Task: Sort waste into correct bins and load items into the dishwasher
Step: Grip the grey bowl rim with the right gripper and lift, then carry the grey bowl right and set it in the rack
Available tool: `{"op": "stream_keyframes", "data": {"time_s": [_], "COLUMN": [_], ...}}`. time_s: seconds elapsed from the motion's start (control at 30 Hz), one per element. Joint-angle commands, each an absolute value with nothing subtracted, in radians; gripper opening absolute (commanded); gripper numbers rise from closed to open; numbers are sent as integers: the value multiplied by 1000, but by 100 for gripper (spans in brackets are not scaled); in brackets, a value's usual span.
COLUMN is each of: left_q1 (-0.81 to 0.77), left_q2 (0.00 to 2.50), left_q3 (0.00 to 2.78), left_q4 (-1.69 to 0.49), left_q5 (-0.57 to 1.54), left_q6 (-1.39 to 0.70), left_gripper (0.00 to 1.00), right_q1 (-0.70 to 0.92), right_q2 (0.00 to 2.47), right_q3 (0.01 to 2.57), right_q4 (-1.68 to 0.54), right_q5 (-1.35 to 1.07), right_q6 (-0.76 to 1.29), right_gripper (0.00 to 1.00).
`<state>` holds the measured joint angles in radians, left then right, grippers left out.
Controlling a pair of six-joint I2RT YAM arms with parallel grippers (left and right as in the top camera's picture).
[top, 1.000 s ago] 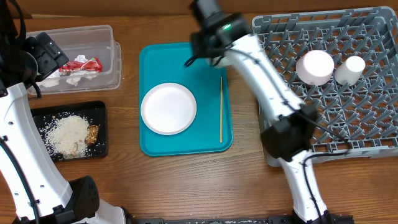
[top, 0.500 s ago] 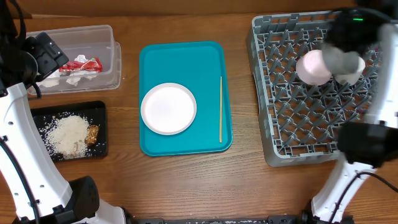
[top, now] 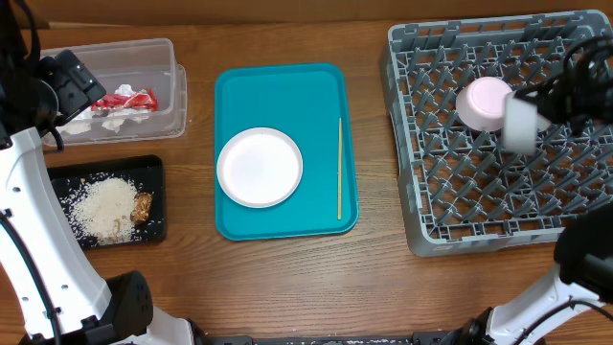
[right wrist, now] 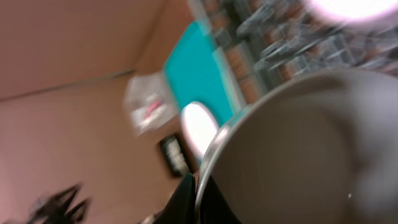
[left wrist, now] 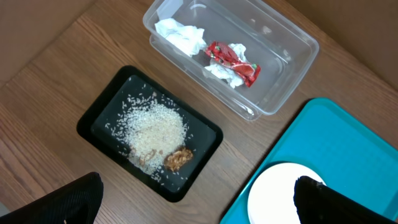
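The robot's right gripper will release the grey-rimmed bowl on top of the upside-down pink dish [top: 485, 111] [right wrist: 357, 9] in the grey dish rack. The bowl is now held over the rack.
My right gripper [top: 538, 107] is over the grey dish rack [top: 460, 216], blurred, and is shut on the rim of a grey-rimmed bowl [top: 520, 125]. In the right wrist view its fingers [right wrist: 200, 198] pinch that rim, and the bowl [right wrist: 305, 155] fills the lower right of the frame. A pink dish [top: 484, 103] sits upside down in the rack; the small cup is hidden. A small white plate [top: 260, 167] lies on the teal tray [top: 287, 96]. My left gripper [left wrist: 196, 202] is open and empty, high above the table's left side.
The clear tub [top: 153, 53] holds the white napkin [left wrist: 180, 36] and the red-and-white wrapper [left wrist: 233, 57]. The black tray [left wrist: 99, 106] holds rice [left wrist: 158, 127] and a brown chunk [left wrist: 178, 158]. A thin wooden stick [top: 339, 168] lies on the teal tray's right side.
My right arm has swung from the back of the teal tray to the right, over the rack. The blurred bowl now covers the small cup's place. The left arm has not moved.
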<state>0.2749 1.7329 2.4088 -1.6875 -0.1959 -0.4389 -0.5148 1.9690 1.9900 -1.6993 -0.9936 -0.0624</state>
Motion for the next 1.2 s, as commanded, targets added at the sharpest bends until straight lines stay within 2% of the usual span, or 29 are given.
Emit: {"op": "stream_keyframes", "data": {"time_s": [0.0, 0.2, 0.87, 1.17], "left_q1": [274, 274, 274, 274], "left_q2": [1739, 1739, 1739, 1739], "left_q3": [2406, 2406, 2406, 2406], "left_q4": [-1689, -1689, -1689, -1689], "left_q5": [-205, -205, -205, -205], "left_q6": [-449, -449, -449, -449], "left_gripper": [100, 100, 100, 100], "right_q1": [-568, -592, -588, -610], "right_q2": [1887, 1889, 1891, 1891], "right_q3": [1888, 1794, 1391, 1370], "right_q4": [-1694, -1670, -1344, -1269], "right_q5": [-1269, -1285, -1491, -1480], "right_q6": [-281, -428, -365, -342], "right_gripper": [4, 4, 4, 4]}}
